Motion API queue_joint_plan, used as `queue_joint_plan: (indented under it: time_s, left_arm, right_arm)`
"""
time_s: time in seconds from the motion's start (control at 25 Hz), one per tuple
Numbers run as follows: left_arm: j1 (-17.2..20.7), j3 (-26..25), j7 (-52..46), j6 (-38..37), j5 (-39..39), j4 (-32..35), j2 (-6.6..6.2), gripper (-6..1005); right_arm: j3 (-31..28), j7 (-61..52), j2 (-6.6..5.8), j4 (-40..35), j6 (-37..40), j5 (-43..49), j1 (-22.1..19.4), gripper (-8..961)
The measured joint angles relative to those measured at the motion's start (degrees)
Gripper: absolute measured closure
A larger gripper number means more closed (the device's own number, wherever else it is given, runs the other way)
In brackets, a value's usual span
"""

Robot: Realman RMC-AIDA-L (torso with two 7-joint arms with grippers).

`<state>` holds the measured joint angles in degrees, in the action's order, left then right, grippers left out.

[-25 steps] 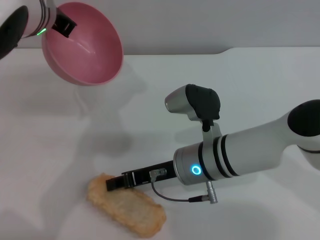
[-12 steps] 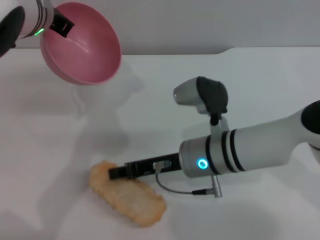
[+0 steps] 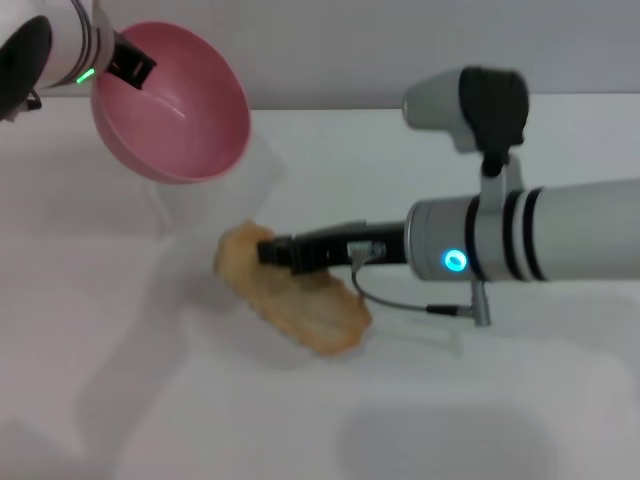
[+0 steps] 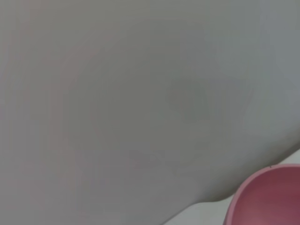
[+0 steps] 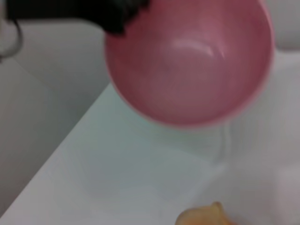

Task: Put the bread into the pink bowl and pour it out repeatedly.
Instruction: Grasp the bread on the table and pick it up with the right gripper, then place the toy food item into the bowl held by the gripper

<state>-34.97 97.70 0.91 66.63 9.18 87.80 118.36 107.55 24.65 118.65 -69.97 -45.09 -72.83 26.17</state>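
Next, I will release the bread, now in the air below the bowl, into the pink bowl once the bowl is over the bare table [image 3: 369, 177] between my right gripper and the wall.
The pink bowl [image 3: 180, 110] hangs tilted at the far left, its empty inside facing me, with my left gripper [image 3: 130, 62] shut on its rim. The right wrist view shows the same bowl [image 5: 187, 61] close ahead and the left gripper [image 5: 117, 14] dark at its edge. A piece of the bowl [image 4: 267, 197] shows in the left wrist view. The bread [image 3: 300, 300], pale-tan side up, is in the air below and right of the bowl, casting a shadow on the table. My right gripper [image 3: 270, 250] is shut on its far end. One tip of the bread [image 5: 206, 216] shows in the right wrist view.
The white table [image 3: 500, 400] runs across the whole scene, with its far edge and a grey wall [image 3: 350, 50] behind the bowl. My right arm [image 3: 520, 245] stretches in from the right, level over the table.
My right gripper has lifted the bread off the table's front and carried it up toward the bowl. The bowl has stayed nearly still in the left gripper.
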Motion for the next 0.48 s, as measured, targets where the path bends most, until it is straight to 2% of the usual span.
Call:
queue_joint_plan:
  time_s: [0.32, 0.4, 0.48]
  left_arm:
    - [0.34, 0.5, -1.45, -1.46, -1.37, -1.56, -0.01, 950]
    - [0.38, 0.5, -1.74, -1.49, -1.41, -1.66, 0.01, 950]
    - [0.43, 0.56, -2.11, -1.55, -2.01, -1.7, 0.05, 950]
  right_arm:
    - [-4.91, -5.19, -0.1, -15.51, -5.4, 8.23, -5.4, 828]
    - [-6.3, -7.49, 0.1, -21.19, -7.15, 13.44, -6.81, 828]
    - [-7.09, -8.13, 0.16, -22.75, -7.86, 15.07, -7.18, 830]
